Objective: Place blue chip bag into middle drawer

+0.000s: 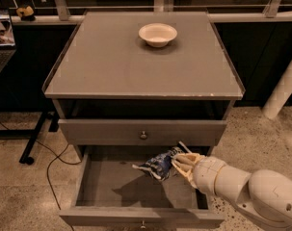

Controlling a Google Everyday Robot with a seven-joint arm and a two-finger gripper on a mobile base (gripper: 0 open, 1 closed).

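The robot's gripper will release the blue chip bag on the shadowed grey bottom of the open middle drawer (162, 184).
The blue chip bag (158, 164) is crinkled dark-blue foil with white markings. It hangs just above the right half of the open middle drawer (107, 191), which is pulled out and has a plain grey inside. My gripper (180, 163) comes in from the lower right on a cream-coloured arm. It is shut on the bag's right end. The bag casts a shadow on the drawer floor below it.
The upper drawer front (112, 131) with its round knob (143, 135) is shut just behind the bag. A white bowl (157, 34) stands on the cabinet top (112, 66). A black stand leg and cable (37, 146) lie on the floor at left. A white post (283, 93) stands at right.
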